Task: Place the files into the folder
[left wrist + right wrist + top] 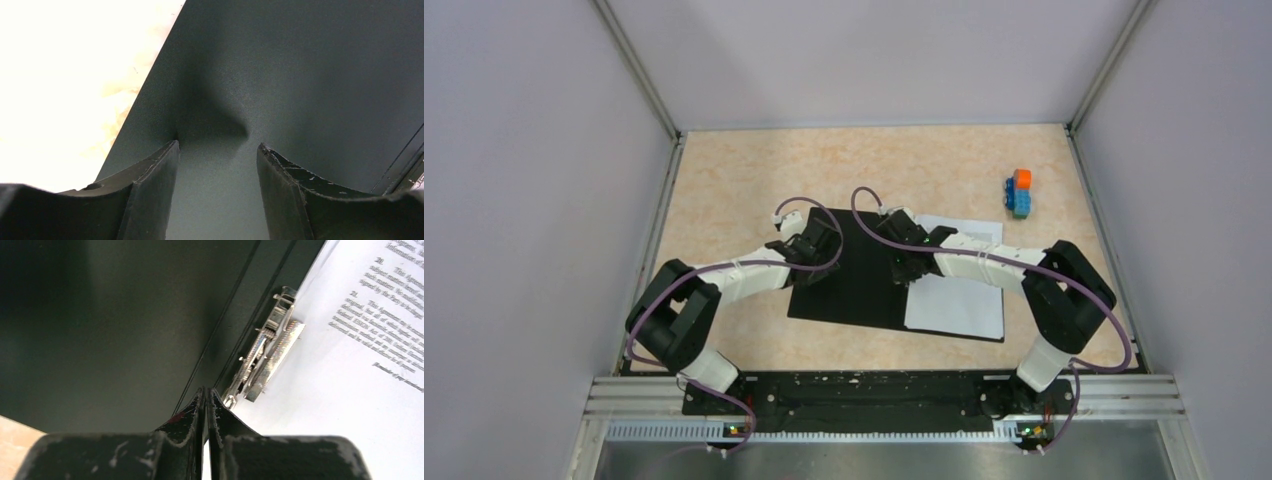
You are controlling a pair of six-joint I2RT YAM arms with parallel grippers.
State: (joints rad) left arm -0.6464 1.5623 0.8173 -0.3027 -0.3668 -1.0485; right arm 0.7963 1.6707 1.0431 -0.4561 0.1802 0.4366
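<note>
The right gripper's closed fingers are next to the end of the metal clip, so the right gripper needs to open and grab the metal clip nearer its middle (254, 357) before the folder closes.
The folder (854, 290) lies open and flat in the middle of the table, black inside up. The white printed files (959, 300) lie on its right half. My left gripper (824, 240) hovers open just above the folder's left half (300, 75), near its left edge, with nothing between the jaws (217, 145). My right gripper (902, 262) is shut at the spine creases (206, 389), tips right beside the metal clip (267, 360). The clip's end rests on the edge of the files (350, 380). I see nothing pinched between the right jaws.
A small orange-and-blue toy block stack (1020, 192) stands at the back right of the beige tabletop (724, 180). Grey walls enclose the table on the left, right and far sides. Bare tabletop (75, 75) shows left of the folder.
</note>
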